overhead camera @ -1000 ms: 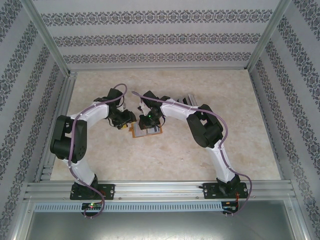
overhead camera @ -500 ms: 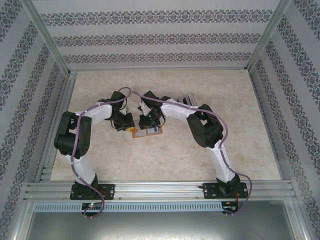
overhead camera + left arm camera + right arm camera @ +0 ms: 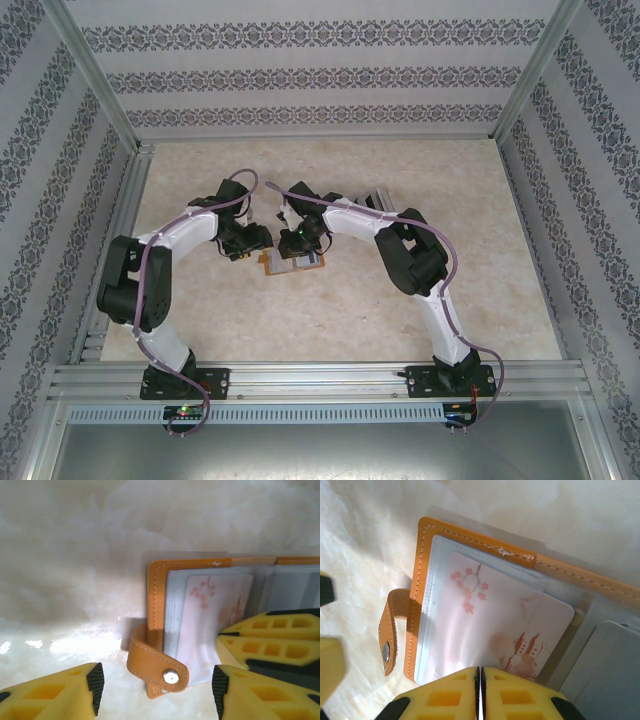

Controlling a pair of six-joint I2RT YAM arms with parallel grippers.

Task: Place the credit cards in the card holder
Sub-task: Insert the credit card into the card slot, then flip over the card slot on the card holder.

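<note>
I can see the credit card's end sticking out of the clear sleeve toward the card holder's fold, so I will pinch the snap strap (image 3: 154, 661) with my left gripper and lift the card holder's cover upright.
The orange-tan card holder (image 3: 156, 600) lies open on the table, its snap strap (image 3: 155, 665) curled at the left edge. A pale credit card (image 3: 485, 625) printed with pink blossoms and a red building sits partly inside the left clear sleeve, its right end sticking out. My right gripper (image 3: 480, 672) is shut, its tips over the card's near edge. My left gripper (image 3: 157, 682) is open, with the strap between its fingers (image 3: 95, 680) and untouched. From above, both grippers meet over the card holder (image 3: 290, 262), the left gripper (image 3: 250, 245) on its left, the right gripper (image 3: 297, 243) over its middle.
Grey-blue sleeves or cards (image 3: 605, 670) fill the holder's right half. A silver-grey striped block (image 3: 378, 196) shows behind the right arm. Patterned walls and metal rails (image 3: 120, 250) enclose the marble table; bare surface (image 3: 300, 320) lies in front of the holder.
The left arm's elbow swung inward and back out while its gripper stayed at the holder's left edge. The right arm and the holder have not moved.
</note>
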